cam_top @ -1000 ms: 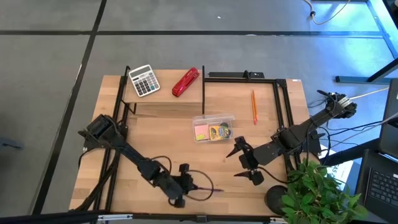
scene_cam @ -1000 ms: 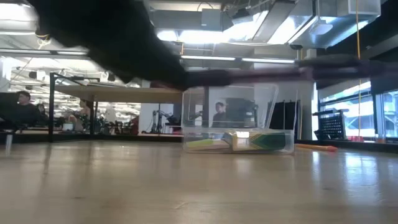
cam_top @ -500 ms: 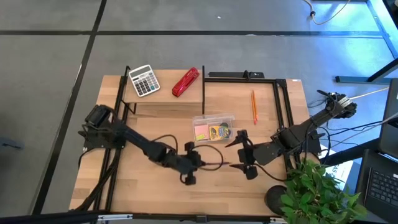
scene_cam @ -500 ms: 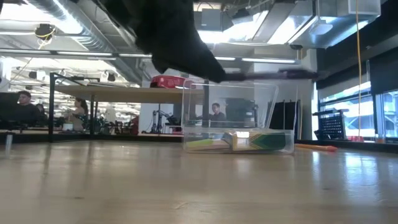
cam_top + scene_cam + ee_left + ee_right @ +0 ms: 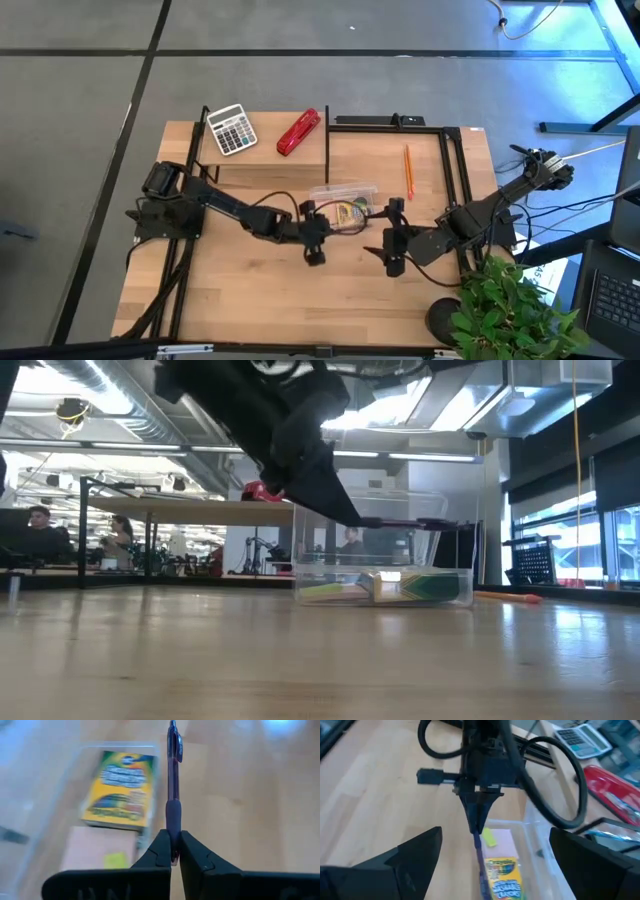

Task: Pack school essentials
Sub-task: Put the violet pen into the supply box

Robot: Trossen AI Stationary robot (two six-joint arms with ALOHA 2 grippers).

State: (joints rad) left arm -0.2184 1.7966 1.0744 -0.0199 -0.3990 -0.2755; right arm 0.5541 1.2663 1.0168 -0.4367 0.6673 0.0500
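The robot's left gripper will let go of the dark purple pen, now held at the box's near side, between the crayon box and the clear plastic box's far side (image 5: 346, 199) (image 5: 79, 789).
A clear plastic box (image 5: 345, 205) stands mid-table. In it lie the yellow-green crayon box (image 5: 122, 787), the pink sticky-note pad (image 5: 95, 851) and a tiny yellow block (image 5: 489, 837). My left gripper (image 5: 330, 228) hovers at the box's near-left side, shut on the dark purple pen (image 5: 172, 780). My right gripper (image 5: 392, 240) hangs open right of the box, facing it, with nothing between its fingers. The orange pencil (image 5: 408, 170) lies flat on the table, far right of the box. My left gripper pinches one end of the pen (image 5: 173, 836), just behind its thicker grip sleeve, between its two fingertips. The fingers come from the table's left, slanting down. The pen sticks straight out ahead of them, about level (image 5: 410, 522), clear of the table, its free end reaching along the box's near side.
A grey-white calculator (image 5: 232, 130) and a red stapler (image 5: 298, 132) sit on a raised shelf at the far left. Black frame rails (image 5: 445, 170) run along the table's sides. A green plant (image 5: 515, 310) stands at the near right corner.
My left gripper has swung from the table's near edge toward the far side and the right, up to the clear box, carrying the pen clear of the table. My right gripper has moved a little toward the far side and turned at the wrist toward the box.
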